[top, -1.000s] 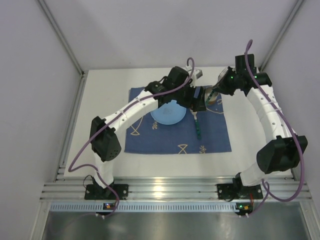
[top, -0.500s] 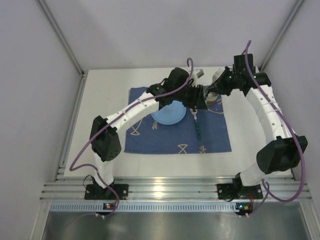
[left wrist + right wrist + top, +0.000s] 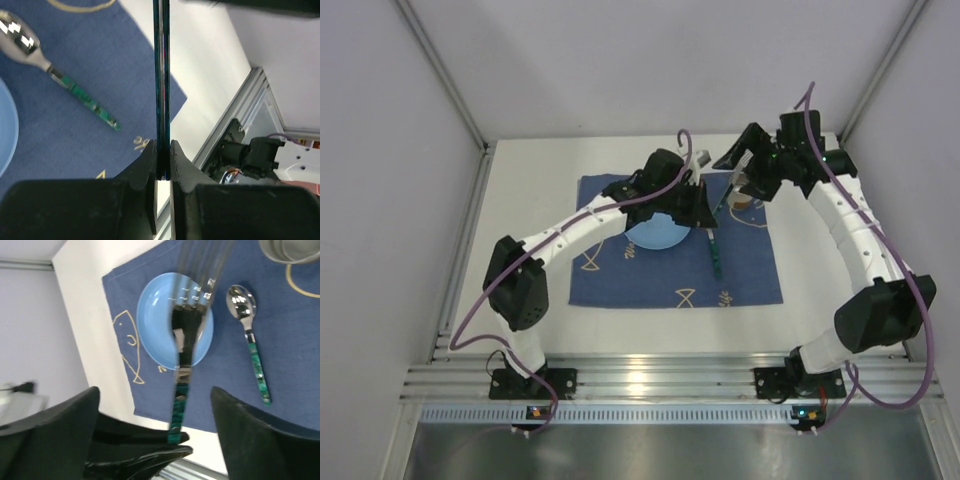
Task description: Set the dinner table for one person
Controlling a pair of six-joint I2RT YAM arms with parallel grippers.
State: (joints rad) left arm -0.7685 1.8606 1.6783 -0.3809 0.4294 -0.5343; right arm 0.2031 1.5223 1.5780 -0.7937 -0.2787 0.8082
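Observation:
My left gripper is going to release the fork on the dark blue mat point(image 3: 602, 238), next to the light blue plate, opposite the spoon.
A fork with a green handle point(image 3: 176, 415) hangs above the dark blue mat point(image 3: 620, 280) on the white dinner table point(image 3: 530, 200). My left gripper point(image 3: 161, 145) is shut on the handle, which shows edge-on as a thin strip point(image 3: 161, 75) running up its view. In the top view the left gripper point(image 3: 705, 205) holds the fork point(image 3: 728, 188) just below my right gripper point(image 3: 740, 165). The right gripper point(image 3: 154, 389) stands open, its fingers wide apart on either side of the fork and not touching it. A light blue plate point(image 3: 160, 325) and a green-handled spoon point(image 3: 250, 345) lie on the mat.
A metal cup point(image 3: 290, 250) stands at the mat's far right corner, under the right gripper. The spoon point(image 3: 715, 250) lies right of the plate point(image 3: 655, 235). Grey walls close in the table on three sides, and an aluminium rail point(image 3: 650, 380) runs along the near edge.
The left gripper has closed on the fork's handle and the right gripper has opened off it. Both arms have shifted slightly left.

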